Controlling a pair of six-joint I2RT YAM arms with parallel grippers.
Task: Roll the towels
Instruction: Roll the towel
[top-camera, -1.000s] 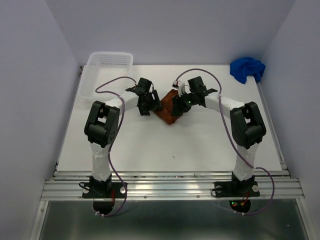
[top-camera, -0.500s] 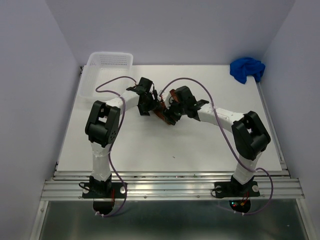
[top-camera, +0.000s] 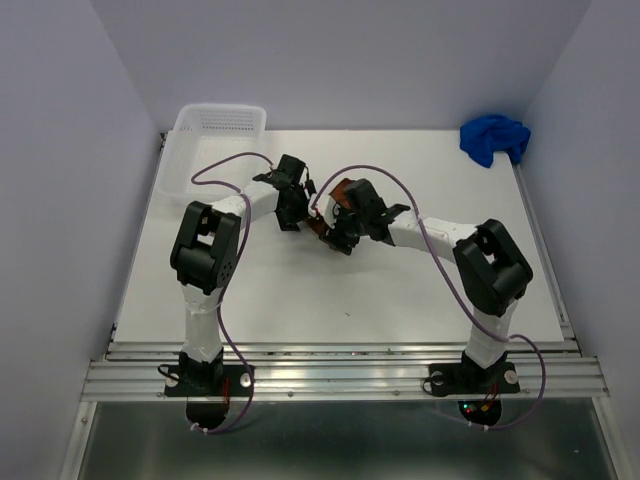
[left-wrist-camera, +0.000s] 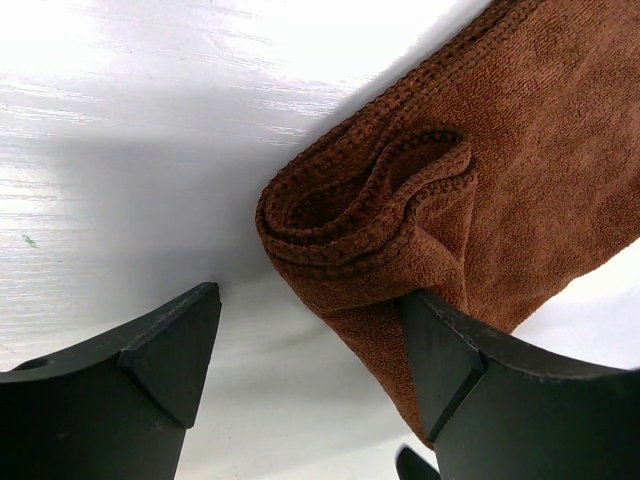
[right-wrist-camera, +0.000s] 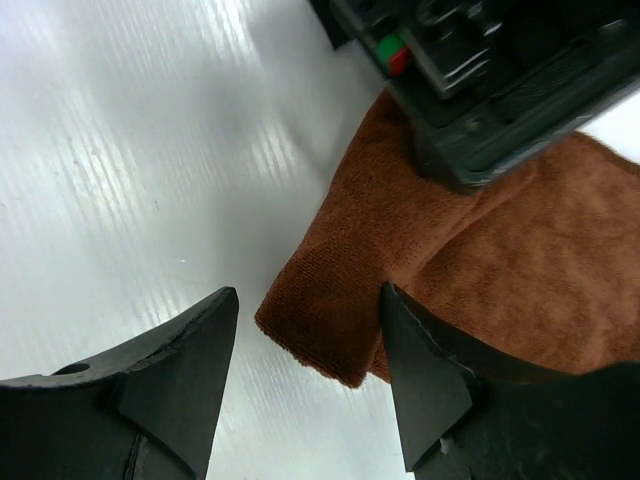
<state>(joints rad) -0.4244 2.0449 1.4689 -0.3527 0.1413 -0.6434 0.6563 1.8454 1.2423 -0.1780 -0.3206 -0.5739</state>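
Observation:
The brown towel's loose spiral is lying against one finger of my open left gripper, so my right gripper needs to pinch the folded corner (right-wrist-camera: 325, 315) while my left gripper lines up again.
The rust-brown towel (top-camera: 342, 190) lies bunched at mid-table, mostly hidden under both grippers. In the left wrist view its rolled end (left-wrist-camera: 370, 210) shows as a loose spiral. My left gripper (left-wrist-camera: 310, 340) is open, and its right finger (left-wrist-camera: 470, 380) touches the towel's edge. My right gripper (right-wrist-camera: 305, 370) is open, with a folded corner of the brown towel (right-wrist-camera: 480, 250) between its fingers. From above, the left gripper (top-camera: 303, 212) and right gripper (top-camera: 335, 235) stand close together. The royal blue towel (top-camera: 495, 138) lies crumpled at the far right corner.
A white perforated basket (top-camera: 210, 140) stands at the far left corner. The left gripper's body (right-wrist-camera: 480, 80) sits close above the towel in the right wrist view. Walls enclose the table on three sides.
My right gripper has moved left across the brown towel, close to the left gripper. The towel is now more bunched and more covered. The left arm has hardly moved.

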